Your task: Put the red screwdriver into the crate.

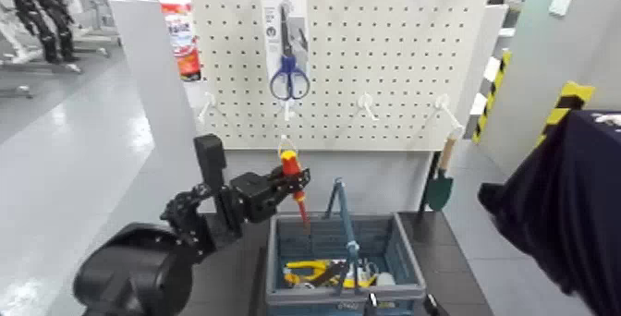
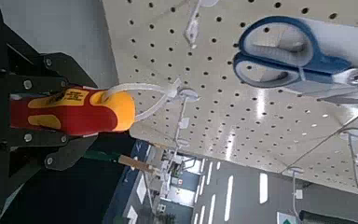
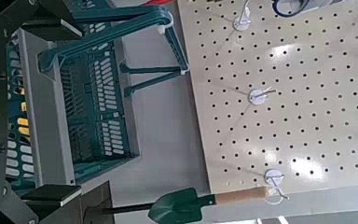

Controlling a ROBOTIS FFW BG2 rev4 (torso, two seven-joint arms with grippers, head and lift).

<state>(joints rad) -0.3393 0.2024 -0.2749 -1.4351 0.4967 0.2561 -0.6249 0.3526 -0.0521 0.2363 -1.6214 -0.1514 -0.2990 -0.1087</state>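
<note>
The robot's left gripper needs to release the red screwdriver on the yellow-handled tools inside the grey-blue crate (image 1: 309,261).
The red screwdriver (image 1: 294,183) has a red and yellow handle, and its thin shaft points down. My left gripper (image 1: 285,187) is shut on the handle in front of the pegboard, just above the crate's back left corner. In the left wrist view, the handle (image 2: 79,110) lies between the black fingers (image 2: 39,149), its yellow end close to a white hook (image 2: 168,91). The grey-blue crate (image 1: 274,262) stands below with its hoop handle (image 1: 345,216) up. It also shows in the right wrist view (image 3: 89,103). My right gripper (image 3: 63,107) is open by the crate's near edge.
Blue-handled scissors (image 1: 289,72) hang in their pack on the white pegboard (image 1: 388,52). A green trowel (image 1: 440,187) hangs at the board's lower right. Yellow-handled tools (image 1: 312,272) lie in the crate. A dark cloth (image 1: 564,200) is at the right.
</note>
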